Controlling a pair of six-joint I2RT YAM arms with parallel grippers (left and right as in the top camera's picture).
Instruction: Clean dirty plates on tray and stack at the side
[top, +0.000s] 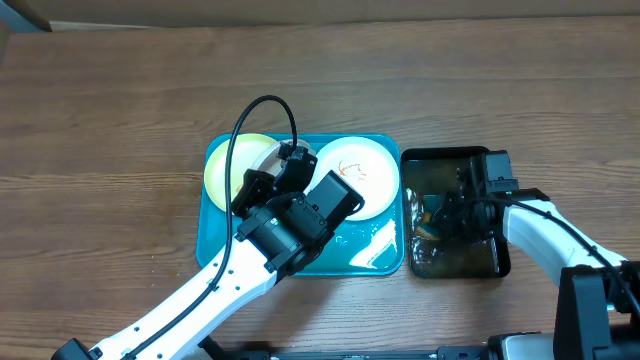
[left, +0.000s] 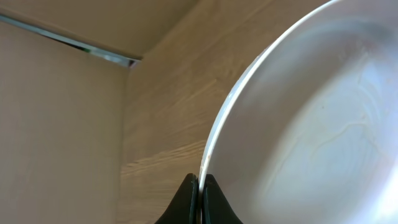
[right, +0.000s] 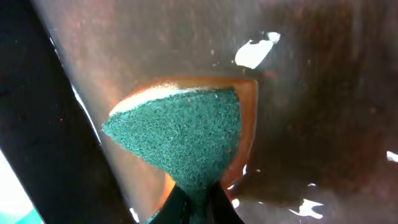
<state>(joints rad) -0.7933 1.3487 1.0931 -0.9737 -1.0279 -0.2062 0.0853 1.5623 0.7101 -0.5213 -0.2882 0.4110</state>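
Note:
The tilted white plate, now held over the teal tray, will be let go by my left gripper on the table (top: 142, 192) next to the teal tray, nearest the yellow-green plate.
The teal tray (top: 372, 252) lies in the middle of the table. A pale yellow-green plate (top: 224, 170) sits in its back left corner. A white plate (top: 368, 175) with orange-brown smears sits in its back right corner. My left gripper (top: 287, 165) hovers over the tray between them, shut on the rim of another white plate (left: 311, 124), which is tilted on edge; the fingers (left: 199, 190) pinch that rim. My right gripper (top: 440, 215) is in the black tray (top: 450, 160), shut on a green sponge (right: 180, 134) with its fingertips (right: 199, 196) over brownish water.
The black tray (right: 311, 93) stands just right of the teal tray and holds murky brown water. My left arm covers much of the teal tray's middle. Wet patches shine on the teal tray's front right part. Wooden table (top: 100, 150) surrounds both trays.

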